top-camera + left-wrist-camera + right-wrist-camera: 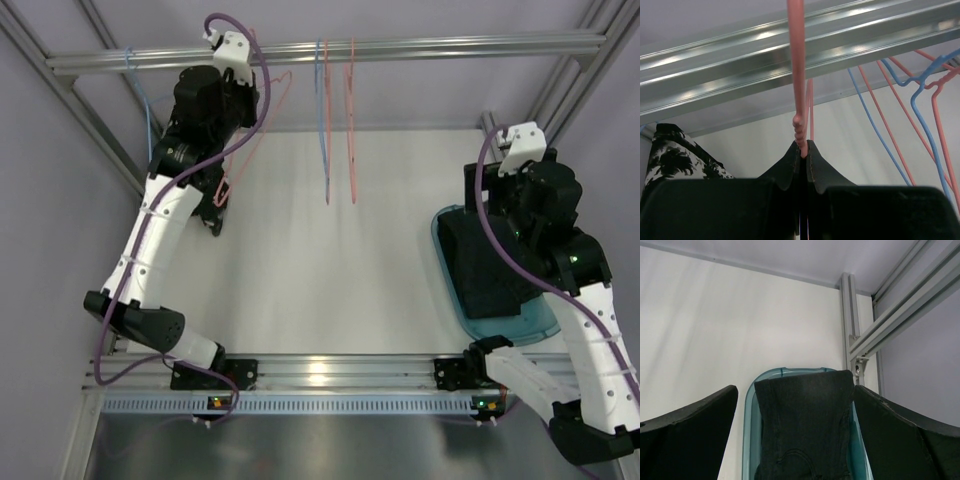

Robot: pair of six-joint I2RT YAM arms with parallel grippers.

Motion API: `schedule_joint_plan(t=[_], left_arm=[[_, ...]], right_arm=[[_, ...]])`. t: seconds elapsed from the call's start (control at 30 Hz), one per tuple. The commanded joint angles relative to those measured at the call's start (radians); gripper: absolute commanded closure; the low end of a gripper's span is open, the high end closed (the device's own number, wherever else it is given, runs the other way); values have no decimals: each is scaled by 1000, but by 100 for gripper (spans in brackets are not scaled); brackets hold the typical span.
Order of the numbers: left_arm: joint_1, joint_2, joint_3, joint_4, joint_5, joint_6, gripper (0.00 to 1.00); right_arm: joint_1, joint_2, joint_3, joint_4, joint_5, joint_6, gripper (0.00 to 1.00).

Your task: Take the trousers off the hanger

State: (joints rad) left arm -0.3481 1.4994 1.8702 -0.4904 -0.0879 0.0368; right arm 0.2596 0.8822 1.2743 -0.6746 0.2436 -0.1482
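I will release my left gripper's pink hanger on the rail [291, 54], close beside the mid-rail blue hanger.
My left gripper [804, 147] is raised under the rail and shut on the neck of a pink hanger [796, 60]. In the top view it sits under the wrist camera mount [240, 60]. The printed trousers [670, 157], black with white splotches, show at the left of the left wrist view. In the top view a dark bit of cloth [214, 222] shows behind the pink hanger's low end, hanging from the far-left blue hanger. The plain black trousers [802, 430] lie in a teal tray [749, 440], also seen from above [480, 265]. My right gripper [795, 390] is open and empty over them.
An aluminium rail [400, 47] runs across the back with a blue hanger [322, 120] and two pink hangers [351, 130] hanging mid-rail. Another blue hanger [147, 110] hangs at the far left. Frame posts stand at the back corners [847, 325]. The teal tray's rim [540, 325] is at the right.
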Motion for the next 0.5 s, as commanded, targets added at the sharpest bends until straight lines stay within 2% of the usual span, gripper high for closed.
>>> schedule_joint_plan(t=[0.0, 0.47], left_arm=[[-23, 33, 60, 41, -75, 29, 100], [-92, 151, 106, 42, -115, 11, 100]], right_arm=[[-11, -2, 28, 4, -15, 61, 1], [-11, 11, 34, 7, -15, 98, 0]])
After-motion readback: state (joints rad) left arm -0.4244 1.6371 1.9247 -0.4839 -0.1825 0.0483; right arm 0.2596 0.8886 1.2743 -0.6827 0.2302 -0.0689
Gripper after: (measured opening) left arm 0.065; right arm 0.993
